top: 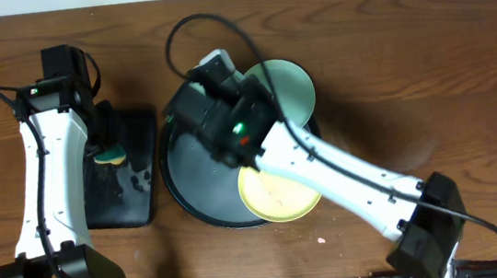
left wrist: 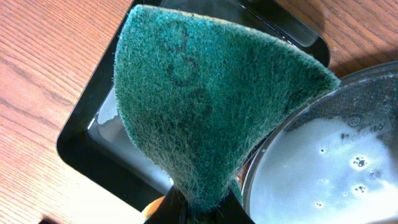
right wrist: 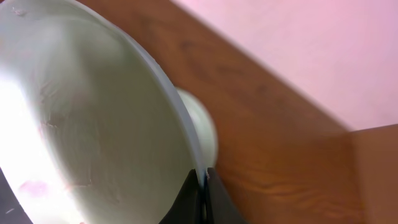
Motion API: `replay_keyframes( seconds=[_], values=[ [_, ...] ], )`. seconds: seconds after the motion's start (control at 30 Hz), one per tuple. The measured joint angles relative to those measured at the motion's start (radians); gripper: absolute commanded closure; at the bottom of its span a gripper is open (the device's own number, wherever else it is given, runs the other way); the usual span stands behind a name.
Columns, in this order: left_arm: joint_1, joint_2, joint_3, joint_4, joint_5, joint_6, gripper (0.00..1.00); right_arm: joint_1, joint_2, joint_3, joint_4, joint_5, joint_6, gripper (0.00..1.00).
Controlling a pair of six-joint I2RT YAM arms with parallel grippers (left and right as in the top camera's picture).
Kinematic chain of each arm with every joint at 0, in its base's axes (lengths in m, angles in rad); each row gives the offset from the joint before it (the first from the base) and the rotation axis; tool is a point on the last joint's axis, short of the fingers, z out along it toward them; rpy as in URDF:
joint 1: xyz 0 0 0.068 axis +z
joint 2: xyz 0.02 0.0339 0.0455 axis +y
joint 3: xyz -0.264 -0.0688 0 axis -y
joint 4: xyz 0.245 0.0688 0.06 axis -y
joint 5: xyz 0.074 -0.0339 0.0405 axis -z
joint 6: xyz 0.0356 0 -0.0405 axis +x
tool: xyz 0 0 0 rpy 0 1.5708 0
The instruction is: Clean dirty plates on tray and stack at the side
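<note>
My right gripper is to set the mint-blue plate down on the bare wood (top: pixel 367 117) next to the mint plate, away from my left gripper.
My right gripper (right wrist: pixel 202 186) is shut on the rim of a pale mint-blue plate (right wrist: pixel 93 124), held tilted with faint pink smears on its face. A second pale plate (right wrist: pixel 200 127) peeks out behind it. From overhead, my right gripper (top: pixel 257 90) reaches over the round black tray (top: pixel 192 177), with a mint plate (top: pixel 290 93) at the tray's far right. The yellow plate (top: pixel 278 196) lies on the tray's near right rim. My left gripper (left wrist: pixel 199 211) is shut on a green sponge (left wrist: pixel 205 106) and sits at the tray's left (top: pixel 109 152).
A rectangular black tray (top: pixel 133 183) lies under the left gripper and holds some water (left wrist: pixel 112 118). The round black tray, wet with a few drops (left wrist: pixel 323 168), sits right of the sponge. Cables run along my two arms (top: pixel 191 29).
</note>
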Motion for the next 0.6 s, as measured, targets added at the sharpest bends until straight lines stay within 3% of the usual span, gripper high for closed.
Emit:
replay_keyframes(
  seconds=[0.33, 0.6],
  values=[
    [0.000, 0.000, 0.000, 0.000, 0.000, 0.000, 0.91, 0.132, 0.000, 0.000, 0.025, 0.364, -0.005, 0.99],
    [0.000, 0.000, 0.000, 0.000, 0.000, 0.000, 0.91, 0.145, 0.000, 0.000, 0.027, 0.444, -0.005, 0.99]
  ],
)
